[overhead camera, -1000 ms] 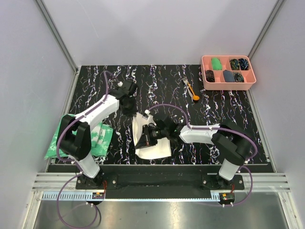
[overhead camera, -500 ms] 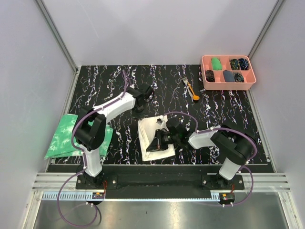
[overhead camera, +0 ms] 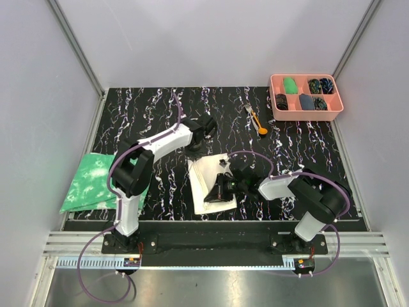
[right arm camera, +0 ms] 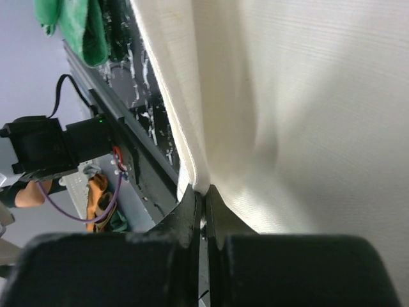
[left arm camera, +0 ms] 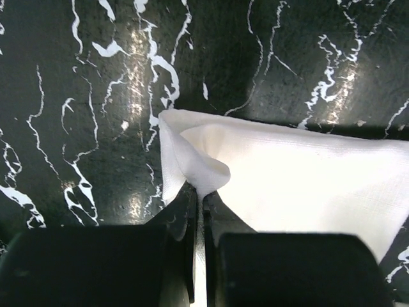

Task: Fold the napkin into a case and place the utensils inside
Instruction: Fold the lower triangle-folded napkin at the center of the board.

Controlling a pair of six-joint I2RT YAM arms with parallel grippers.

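Observation:
The napkin's flap curls up in the robot's left gripper, so the left gripper will open and move off to the left while the right gripper takes the flap's edge (left arm camera: 199,137) near its middle.
The cream-white napkin (overhead camera: 208,182) lies partly folded on the black marbled table, near the front middle. My left gripper (overhead camera: 199,153) is shut on its far corner, where the cloth (left arm camera: 281,173) curls up between the fingers (left arm camera: 199,195). My right gripper (overhead camera: 216,192) is shut on the near part, pinching a fold of the napkin (right arm camera: 300,102) at its fingertips (right arm camera: 203,192). The utensils (overhead camera: 257,119), a silver-tined fork and an orange spoon, lie side by side at the back right, left of the pink tray.
A pink compartment tray (overhead camera: 275,96) with small dark and green items stands at the back right corner. A green-and-white mottled cloth (overhead camera: 96,182) lies at the table's left edge. Grey walls close in the table on three sides.
Both grippers have carried the napkin to the right while holding it. The left arm moved slightly right over the napkin, and the cloth now lies narrower and flatter.

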